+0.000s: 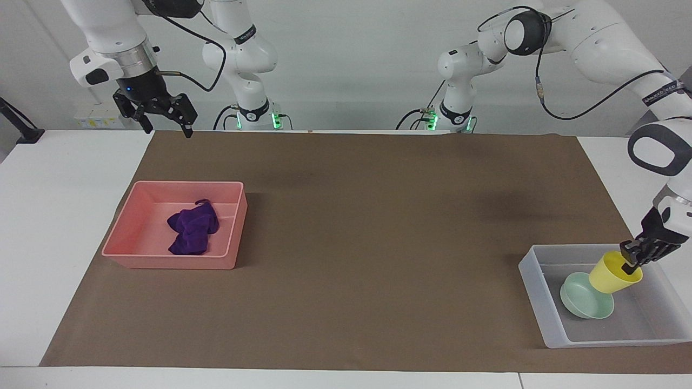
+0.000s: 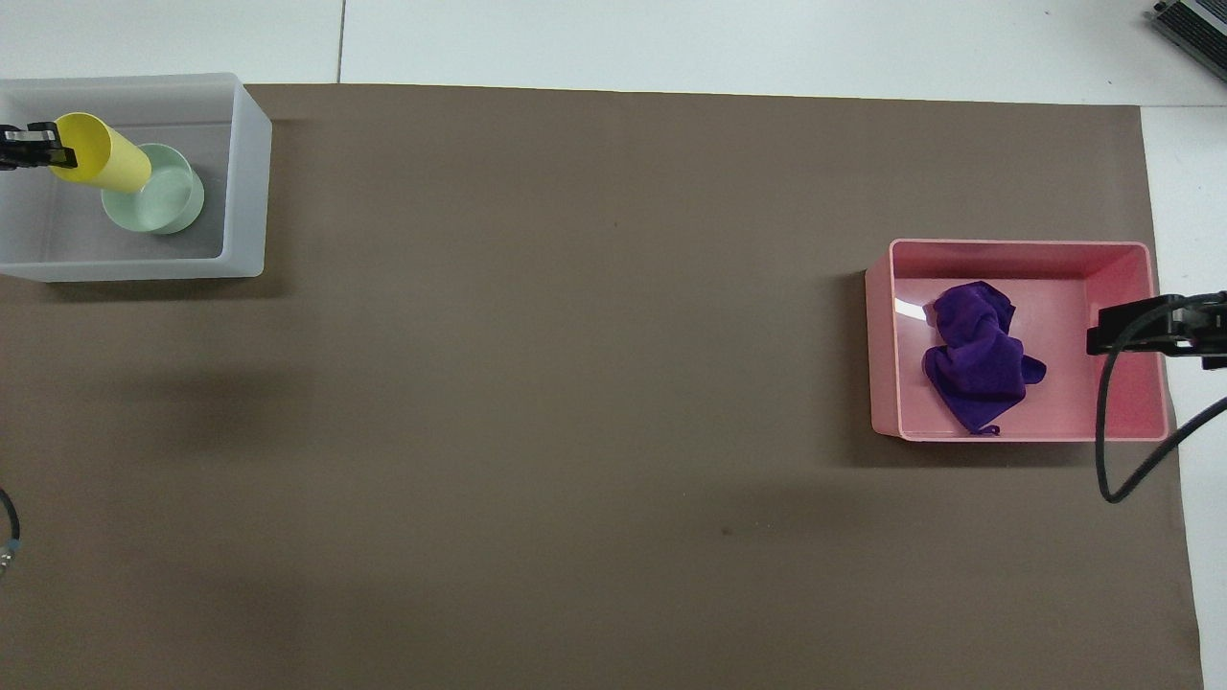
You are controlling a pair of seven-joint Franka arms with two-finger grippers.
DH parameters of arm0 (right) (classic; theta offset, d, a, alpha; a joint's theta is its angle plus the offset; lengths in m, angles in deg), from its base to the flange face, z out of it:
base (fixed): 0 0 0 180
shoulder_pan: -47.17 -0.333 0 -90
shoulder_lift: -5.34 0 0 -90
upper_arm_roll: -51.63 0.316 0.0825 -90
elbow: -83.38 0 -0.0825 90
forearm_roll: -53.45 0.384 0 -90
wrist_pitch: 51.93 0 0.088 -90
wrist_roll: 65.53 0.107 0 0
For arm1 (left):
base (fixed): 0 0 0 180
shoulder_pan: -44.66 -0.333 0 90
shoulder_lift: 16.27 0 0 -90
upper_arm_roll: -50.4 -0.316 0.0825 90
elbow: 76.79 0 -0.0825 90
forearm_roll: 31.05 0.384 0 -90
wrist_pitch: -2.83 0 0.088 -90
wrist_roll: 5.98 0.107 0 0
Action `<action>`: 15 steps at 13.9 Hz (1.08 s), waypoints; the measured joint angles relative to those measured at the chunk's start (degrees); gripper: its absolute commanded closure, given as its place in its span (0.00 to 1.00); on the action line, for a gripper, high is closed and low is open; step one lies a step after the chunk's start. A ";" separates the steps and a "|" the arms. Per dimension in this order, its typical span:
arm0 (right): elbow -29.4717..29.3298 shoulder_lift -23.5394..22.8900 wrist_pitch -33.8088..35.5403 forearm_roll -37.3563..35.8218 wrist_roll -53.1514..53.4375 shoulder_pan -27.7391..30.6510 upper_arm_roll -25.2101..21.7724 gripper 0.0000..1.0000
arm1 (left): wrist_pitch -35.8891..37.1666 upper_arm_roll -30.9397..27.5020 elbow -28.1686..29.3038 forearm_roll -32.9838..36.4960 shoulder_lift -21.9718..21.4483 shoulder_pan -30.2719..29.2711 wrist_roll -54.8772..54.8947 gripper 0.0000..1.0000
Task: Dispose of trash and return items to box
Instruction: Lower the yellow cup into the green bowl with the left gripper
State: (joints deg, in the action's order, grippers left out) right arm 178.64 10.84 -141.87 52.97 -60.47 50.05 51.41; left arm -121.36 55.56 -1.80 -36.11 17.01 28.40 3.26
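Observation:
Next, my left gripper lets go of the yellow cup inside the mint-green bowl (image 2: 145,191) on the bottom of the translucent box.
My left gripper (image 1: 630,263) is shut on the rim of the yellow cup (image 1: 613,276) and holds it tilted, low over the translucent box (image 1: 545,319). The cup's (image 2: 104,165) base is at the rim of the mint-green bowl (image 1: 585,303), which rests on the box's floor; whether they touch I cannot tell. In the overhead view only the left gripper's (image 2: 40,153) tips show at the box's (image 2: 245,192) edge, beside the bowl (image 2: 165,206). The purple cloth (image 1: 192,229) lies in the pink bin (image 1: 170,262). My right gripper (image 1: 166,131) hangs open, high over the pink bin.
The pink bin (image 2: 882,355) with the purple cloth (image 2: 978,359) stands toward the right arm's end of the brown mat (image 1: 378,243). The right gripper's (image 2: 1095,338) tip and cable overlap the bin in the overhead view. White tabletop (image 1: 59,216) borders the mat.

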 measured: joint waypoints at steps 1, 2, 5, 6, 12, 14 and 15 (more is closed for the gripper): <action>0.01 -0.44 -0.20 0.23 0.00 -0.04 0.05 0.00 | -0.73 0.03 0.48 -0.10 0.42 0.00 0.38 1.00; 0.01 -0.89 -0.48 0.34 0.00 -0.10 0.10 0.00 | -1.17 0.04 1.19 -0.18 0.62 0.00 0.64 1.00; 0.09 -1.38 -1.03 0.34 -0.01 -0.20 0.14 0.00 | -3.77 0.05 4.66 -0.21 0.65 0.00 0.79 1.00; 0.09 -1.37 -1.20 0.34 -0.02 -0.20 0.14 0.00 | -4.84 0.04 5.63 -0.22 0.65 0.00 0.80 1.00; 0.34 -1.37 -1.20 0.34 -0.02 -0.20 0.14 0.00 | -6.99 0.07 7.84 -0.23 0.62 0.01 0.82 0.57; 0.39 -1.37 -1.21 0.34 -0.02 -0.20 0.14 0.00 | -6.99 0.13 7.84 -0.23 0.52 0.03 0.93 0.20; 0.44 -1.37 -1.21 0.34 -0.02 -0.20 0.14 0.00 | -6.99 0.19 7.83 -0.23 0.44 0.07 1.05 0.00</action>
State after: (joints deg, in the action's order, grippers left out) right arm 179.07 9.47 -143.08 53.31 -60.49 49.84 51.55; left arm -128.35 55.75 6.04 -36.34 17.44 28.47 4.30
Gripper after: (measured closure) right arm 0.000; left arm 0.590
